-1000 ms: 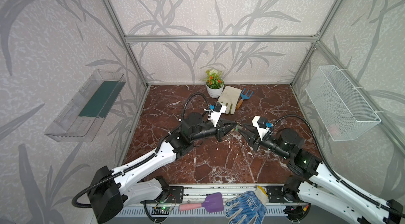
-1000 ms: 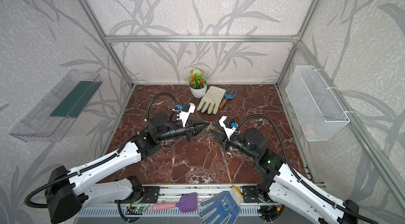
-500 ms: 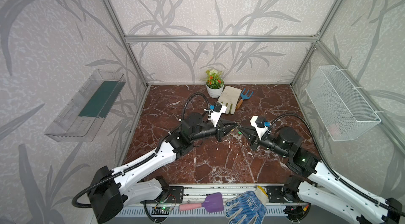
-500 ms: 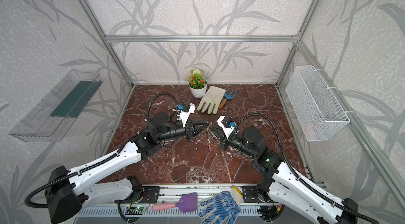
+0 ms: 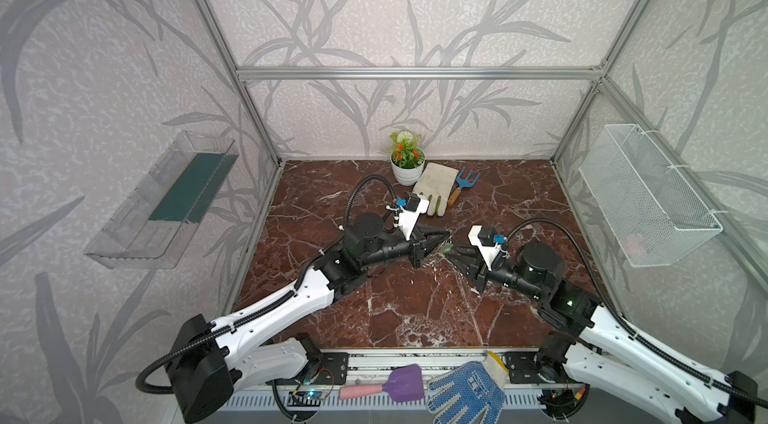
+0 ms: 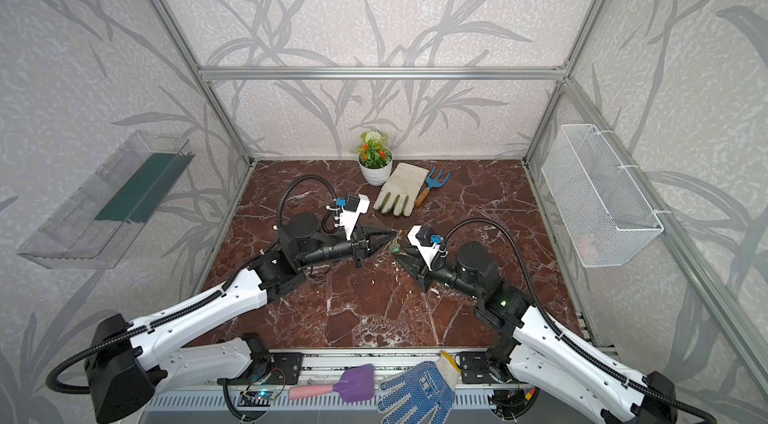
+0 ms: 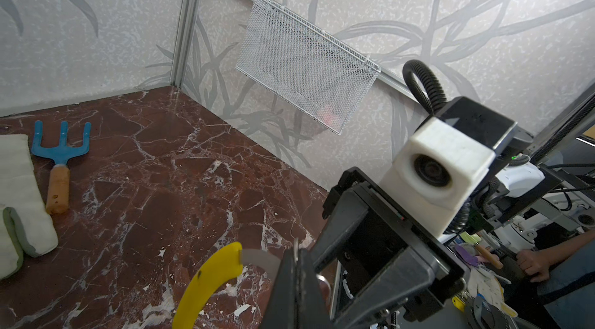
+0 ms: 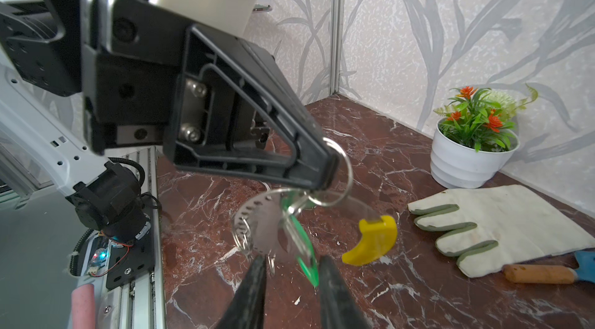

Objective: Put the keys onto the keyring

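Note:
I will rise and grip where the silver ring meets the hoop (image 8: 309, 200), because the lower tip of the green tag by my right gripper hangs far below the silver ring.
My left gripper (image 8: 323, 168) is shut on the keyring (image 8: 257, 214), a thin grey hoop with a yellow sleeve (image 8: 373, 240), and holds it above the marble floor. In the left wrist view the sleeve (image 7: 209, 279) curves out beside the closed fingers (image 7: 296, 282). The keys, a green tag (image 8: 301, 243), hang among small silver rings (image 8: 241, 237) under that grip. I cannot tell whether its loop runs round the hoop. My right gripper (image 8: 291, 267) is open, with the tag's lower tip in the gap near one finger (image 8: 333, 282). Both top views show the two grippers (image 5: 446, 240) (image 6: 398, 256) tip to tip mid-floor.
A white plant pot (image 5: 407, 170), a pale glove (image 5: 434, 189) and a blue hand rake (image 5: 463, 185) lie at the back. A wire basket (image 5: 648, 197) hangs on the right wall, a clear tray (image 5: 166, 197) on the left. A purple scoop (image 5: 399, 382) and blue glove (image 5: 465, 393) sit by the front rail.
My right gripper has edged left, closer to the left gripper's tips. The left arm holds still with the keyring.

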Tool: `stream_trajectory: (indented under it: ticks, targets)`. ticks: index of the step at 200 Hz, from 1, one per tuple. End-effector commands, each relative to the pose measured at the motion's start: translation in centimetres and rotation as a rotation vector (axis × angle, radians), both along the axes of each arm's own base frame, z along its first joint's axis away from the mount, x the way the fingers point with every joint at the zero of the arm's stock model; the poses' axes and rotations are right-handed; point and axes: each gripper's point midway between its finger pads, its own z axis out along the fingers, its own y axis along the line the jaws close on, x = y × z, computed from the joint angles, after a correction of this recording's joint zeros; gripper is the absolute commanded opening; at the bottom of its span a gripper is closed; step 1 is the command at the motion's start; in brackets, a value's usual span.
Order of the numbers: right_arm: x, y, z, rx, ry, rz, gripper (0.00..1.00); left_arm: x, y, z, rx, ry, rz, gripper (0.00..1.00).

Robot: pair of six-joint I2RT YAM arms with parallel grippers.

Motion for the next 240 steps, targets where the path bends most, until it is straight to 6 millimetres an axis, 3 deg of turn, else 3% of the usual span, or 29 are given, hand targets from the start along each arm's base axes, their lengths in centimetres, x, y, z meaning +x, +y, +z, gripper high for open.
stream_trajectory:
  ticks: [1, 80, 117, 151, 197, 240]
  targets:
    - [0.2, -1.2, 2.1, 0.094, -0.007, -0.028, 0.31, -0.2, 0.5, 1.9, -0.049, -0.049, 0.01, 0.0]
    - [1.4, -0.8, 5.7, 0.305, 0.089, 0.07, 0.3, -0.4, 0.2, 1.9, -0.053, -0.041, -0.01, 0.0]
    - [2.4, -0.5, 5.8, 0.329, 0.125, 0.078, 0.21, -0.7, 0.2, 2.1, -0.059, -0.042, -0.024, 0.0]
    - [2.3, -0.2, 5.7, 0.347, 0.145, 0.112, 0.21, -0.7, 0.2, 2.0, -0.056, -0.043, -0.023, 0.0]
    - [2.8, -1.9, 6.0, 0.418, 0.143, 0.065, 0.21, -0.3, 0.5, 2.0, -0.059, -0.047, 0.006, 0.0]
    - [2.4, -0.8, 5.8, 0.406, 0.182, 0.151, 0.21, -0.4, 0.3, 2.1, -0.065, -0.045, -0.006, 0.0]
